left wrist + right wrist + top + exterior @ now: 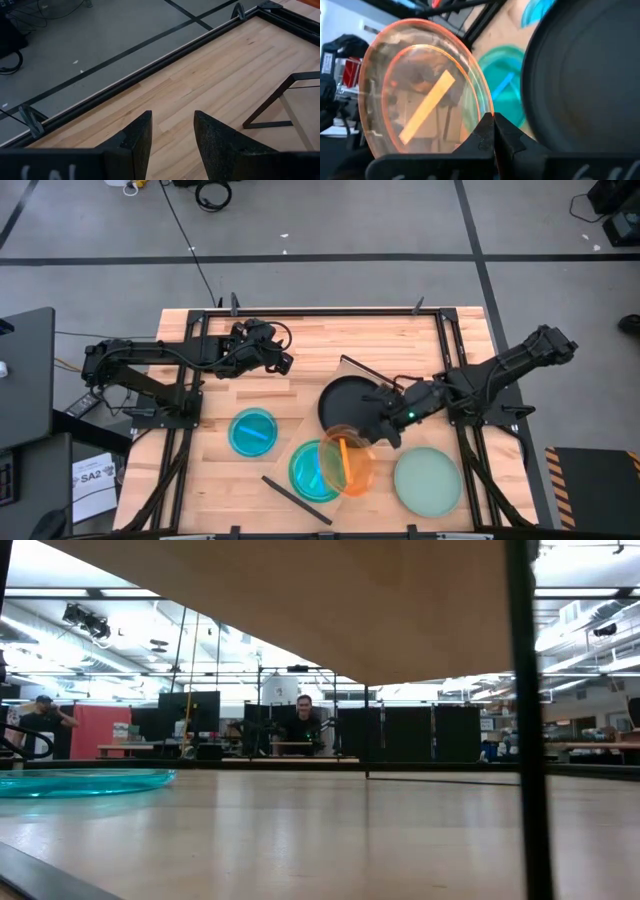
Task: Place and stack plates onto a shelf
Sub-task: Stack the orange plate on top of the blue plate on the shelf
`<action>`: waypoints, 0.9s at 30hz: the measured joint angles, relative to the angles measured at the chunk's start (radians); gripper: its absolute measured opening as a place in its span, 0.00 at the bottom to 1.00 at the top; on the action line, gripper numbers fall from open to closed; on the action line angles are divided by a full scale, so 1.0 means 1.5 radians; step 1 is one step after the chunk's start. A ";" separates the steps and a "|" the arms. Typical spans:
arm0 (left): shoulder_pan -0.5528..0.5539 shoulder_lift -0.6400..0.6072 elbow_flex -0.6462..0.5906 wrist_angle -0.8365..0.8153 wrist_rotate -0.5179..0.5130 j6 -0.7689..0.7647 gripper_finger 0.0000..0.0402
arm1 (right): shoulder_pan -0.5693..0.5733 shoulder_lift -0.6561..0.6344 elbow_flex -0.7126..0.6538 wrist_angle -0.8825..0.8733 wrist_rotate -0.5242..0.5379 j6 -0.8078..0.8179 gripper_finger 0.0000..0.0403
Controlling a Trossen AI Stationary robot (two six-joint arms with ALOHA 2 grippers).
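Observation:
Next, I let go of the orange plate with my right gripper on top of the teal plate (319, 470) (501, 89) next to the black plate.
My right gripper (380, 434) (493, 136) is shut on the translucent orange plate (352, 462) (420, 90), which is tilted above the teal plate (312, 472). A large black plate (348, 400) (580, 75) lies just beyond them. These sit over the light wood shelf, whose dark end strip (295, 498) shows near the table's near edge. The low view shows the underside of the shelf (350, 600). A blue plate (253, 430) and the mint-green plate (427, 480) lie flat on the table. My left gripper (282, 362) (172, 135) is open above the far left of the table. My right gripper pinches the orange plate by its rim (487, 112), on the side toward the black plate, between its two shut fingers. The fingers come in from the table's right side. The plate is lifted and steeply tilted, and its far edge hangs over the teal plate.
Dark metal frame rails (300, 313) run along the table's far edge and both sides. One of the shelf's dark legs (280, 100) stands close to my left gripper. Bare wood (330, 340) lies along the far part of the table. People sit in the room beyond (303, 720).

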 joint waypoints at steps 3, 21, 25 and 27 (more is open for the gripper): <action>0.000 0.000 0.000 0.000 0.000 0.000 0.38 | -0.015 0.000 0.000 0.003 0.017 -0.024 0.00; 0.000 0.000 0.000 0.000 0.000 0.000 0.38 | -0.026 0.080 0.000 0.079 0.064 -0.107 0.00; 0.000 0.000 0.000 0.000 0.000 0.001 0.38 | -0.026 0.109 0.000 0.100 0.062 -0.125 0.00; 0.000 0.000 0.000 0.000 0.000 0.001 0.38 | -0.026 0.116 0.000 0.101 0.062 -0.132 0.00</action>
